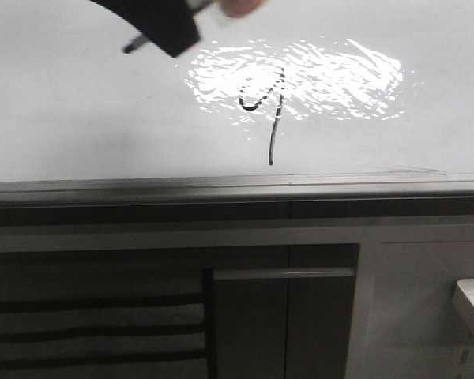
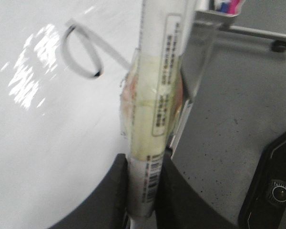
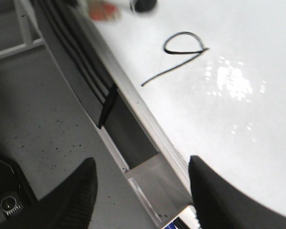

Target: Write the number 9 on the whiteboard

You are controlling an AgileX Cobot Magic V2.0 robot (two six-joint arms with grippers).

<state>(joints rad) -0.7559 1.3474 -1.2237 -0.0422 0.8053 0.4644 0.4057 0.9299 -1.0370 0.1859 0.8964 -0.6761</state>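
Note:
Next, I release the white marker, now hanging with its tip off the stroke, from my left gripper onto the bare whiteboard [image 1: 8, 80], above the slatted panels and far away from the 9.
The whiteboard [image 1: 71, 110] is a glossy white surface with a bright glare patch. The number 9 [image 1: 267, 106] is drawn on it in thin black line, a small loop with a long tail; it also shows as the number 9 [image 2: 81, 52] and the number 9 [image 3: 180, 53]. My left gripper [image 2: 145, 188] is shut on a white marker [image 2: 155, 90] wrapped in yellowish tape. In the front view that left gripper [image 1: 164, 22] hangs at the top, left of the 9, the marker tip [image 1: 133, 45] off the stroke. My right gripper [image 3: 140, 191] is open and empty over the board's edge.
A grey metal edge rail [image 1: 237, 188] runs along the board's near side, with dark slatted cabinet panels [image 1: 95, 324] below. Speckled grey floor [image 3: 47, 119] lies beside the board. A tray of coloured pens [image 2: 224, 7] and a caster wheel [image 2: 278, 46] stand beyond it.

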